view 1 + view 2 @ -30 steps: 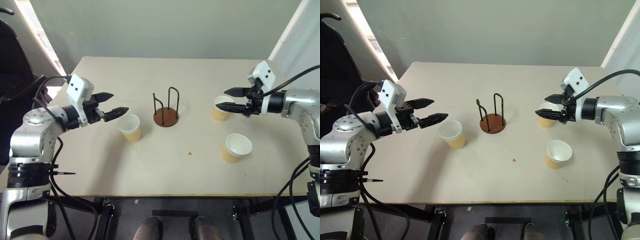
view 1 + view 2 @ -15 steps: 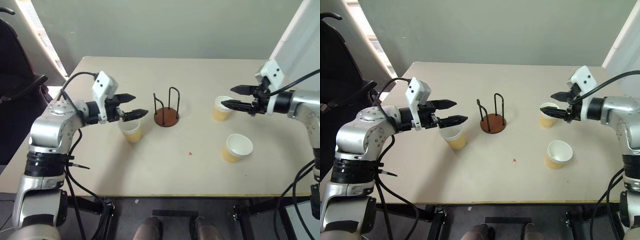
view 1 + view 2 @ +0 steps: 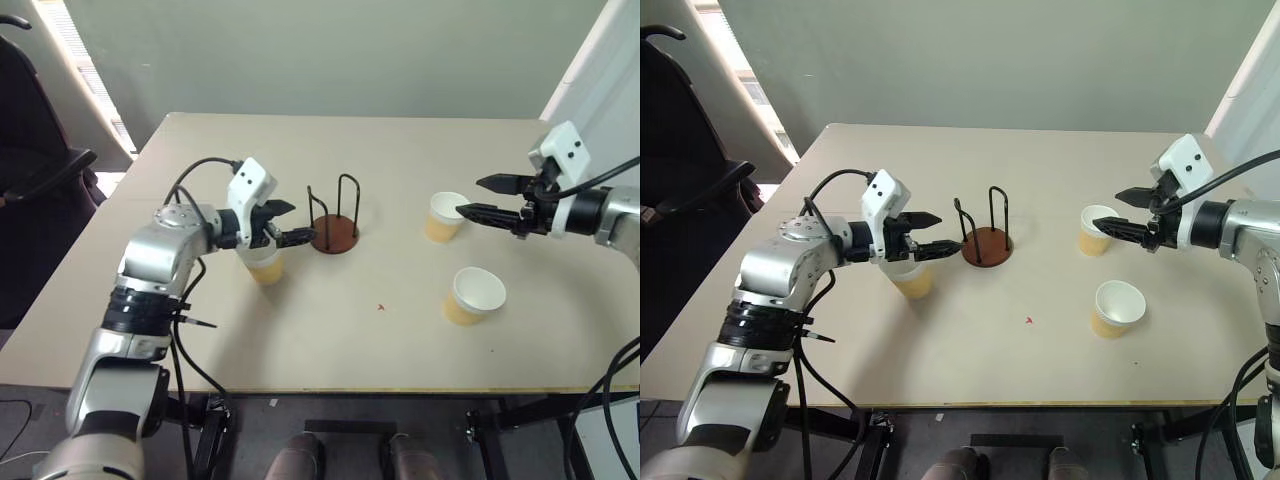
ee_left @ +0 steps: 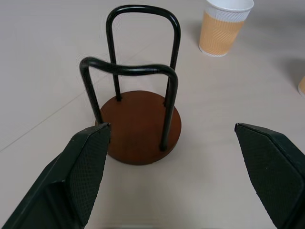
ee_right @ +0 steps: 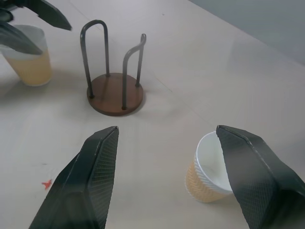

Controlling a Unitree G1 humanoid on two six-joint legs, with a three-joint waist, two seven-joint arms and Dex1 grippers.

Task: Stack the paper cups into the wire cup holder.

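The robot's right gripper should close on the near rim of the paper cup (image 3: 449,221) (image 5: 197,157) beside its fingers, the cup farther back than the front one.
Three tan paper cups stand upright on the table. One cup (image 3: 262,264) sits left of the wire cup holder (image 3: 333,226), another (image 3: 444,216) to its right, and the last (image 3: 474,294) nearer the front right. My left gripper (image 3: 300,222) is open and hovers just above the left cup's rim, its tips pointing at the holder (image 4: 138,119). Open as well, my right gripper (image 3: 468,197) hangs just right of and above the right cup (image 5: 209,171), holding nothing.
The beige table (image 3: 330,330) has bare surface in front of the holder, marked by a small red spot (image 3: 380,307). A dark chair (image 3: 30,150) stands off the table's left edge. A grey wall runs behind.
My left arm swung right, bringing its open gripper from left of the cup to over its rim, near the holder. The right gripper drew back slightly to the right, away from its cup.
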